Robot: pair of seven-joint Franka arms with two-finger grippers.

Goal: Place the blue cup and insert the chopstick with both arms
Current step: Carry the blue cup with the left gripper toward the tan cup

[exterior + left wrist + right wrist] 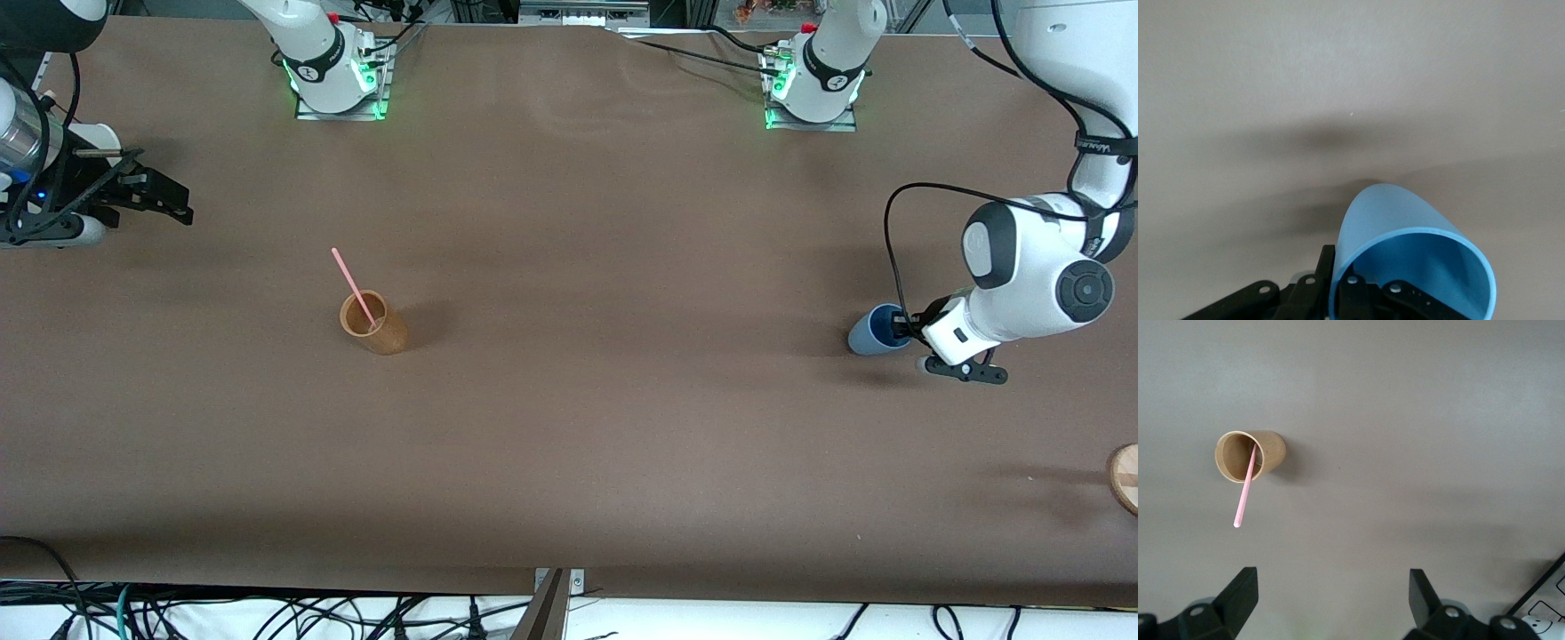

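Next, my left gripper puts the blue cup down at the middle of the table, level with the tan wooden cup [573, 326]. The blue cup is now low at the table.
The blue cup [869, 336] is low at the table near the left arm's end, its mouth up. My left gripper [909, 327] is shut on its rim. In the left wrist view one finger [1327, 270] presses the outside of the blue cup [1395, 213] and the other sits inside it, with the left gripper [1341, 283] clamping the wall. The pink chopstick [353, 284] leans in a tan wooden cup [377, 327] toward the right arm's end. My right gripper [164, 197] waits open over that end. In the right wrist view the right gripper [1331, 593] is empty, its fingers clear of the chopstick [1245, 495] and tan cup [1268, 453].
A round wooden piece [1125, 476] lies at the table's edge at the left arm's end, nearer to the front camera than the blue cup. The arms' bases [336, 84] stand along the table's back edge. Bare brown tabletop [622, 356] lies between the two cups.
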